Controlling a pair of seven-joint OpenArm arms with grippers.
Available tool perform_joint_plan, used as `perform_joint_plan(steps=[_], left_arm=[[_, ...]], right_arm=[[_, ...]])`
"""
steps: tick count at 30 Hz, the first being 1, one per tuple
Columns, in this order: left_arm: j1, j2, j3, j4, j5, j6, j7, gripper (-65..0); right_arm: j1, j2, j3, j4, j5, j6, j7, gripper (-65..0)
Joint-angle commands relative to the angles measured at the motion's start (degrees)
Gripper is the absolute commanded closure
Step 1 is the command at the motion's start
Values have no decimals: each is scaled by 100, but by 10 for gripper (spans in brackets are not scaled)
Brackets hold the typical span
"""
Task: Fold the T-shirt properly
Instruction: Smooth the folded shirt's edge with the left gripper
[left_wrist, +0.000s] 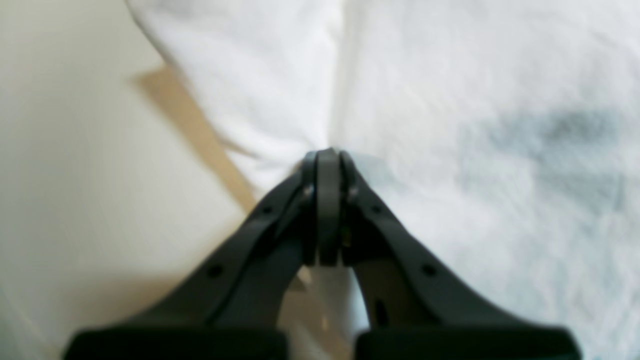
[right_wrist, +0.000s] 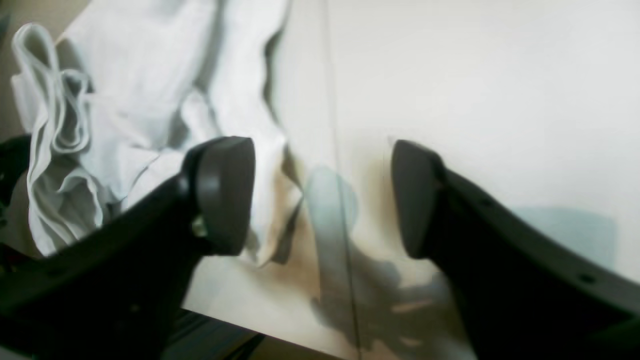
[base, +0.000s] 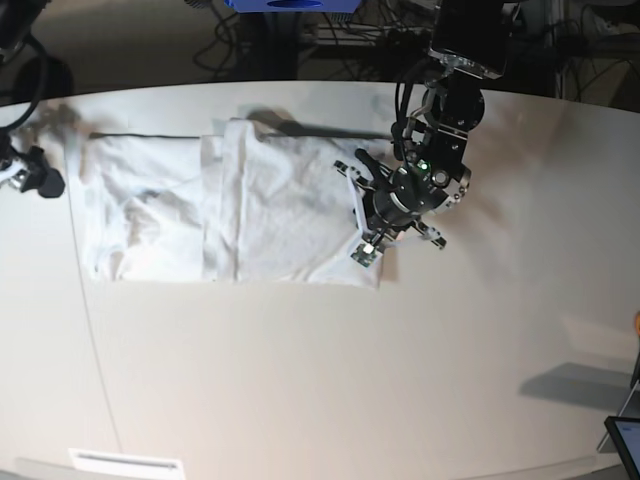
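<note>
The robot's right gripper should next go to the middle of the T-shirt's bunched edge (base: 110, 197) (right_wrist: 237, 117), farthest from the left gripper, and close there.
The white T-shirt (base: 250, 205) lies spread and partly folded across the far half of the off-white table (base: 320, 380). My left gripper (base: 372, 215) hangs over the shirt's right edge. In the left wrist view its fingers are pressed together at the left gripper's tip (left_wrist: 327, 156), and a crease in the T-shirt (left_wrist: 450, 100) runs straight into them. At the table's left end sits my right gripper (base: 30, 178). In its wrist view the right gripper (right_wrist: 320, 200) is open over bare tabletop, with a bunched edge of the T-shirt (right_wrist: 125, 100) beside its left finger (right_wrist: 225, 195).
A thin seam (base: 95, 340) runs across the tabletop near its left end. The table's edge (right_wrist: 225, 330) lies just below the right gripper. Cables and a blue box (base: 290, 5) sit behind the table. A screen corner (base: 625, 440) shows at lower right.
</note>
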Motion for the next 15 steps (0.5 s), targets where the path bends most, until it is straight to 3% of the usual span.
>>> perform_joint_plan(steps=[1, 7, 10, 13, 15], left_arm=[[-72, -28, -28, 116, 96, 2, 106, -10], [-89, 86, -749, 713, 43, 2, 115, -12], [-89, 103, -1382, 1083, 43, 2, 142, -12], [-186, 68, -1778, 1109, 105, -16, 590, -12], [-160, -169, -1822, 1047, 52, -24, 748, -12]], right_arm=[[110, 133, 22, 4, 145, 37, 87, -427], [225, 151, 14, -23, 154, 574, -106, -432], [277, 151, 14, -75, 136, 609, -282, -434], [427, 160, -189, -154, 163, 609, -291, -434], [497, 160, -426, -225, 180, 609, -291, -434]])
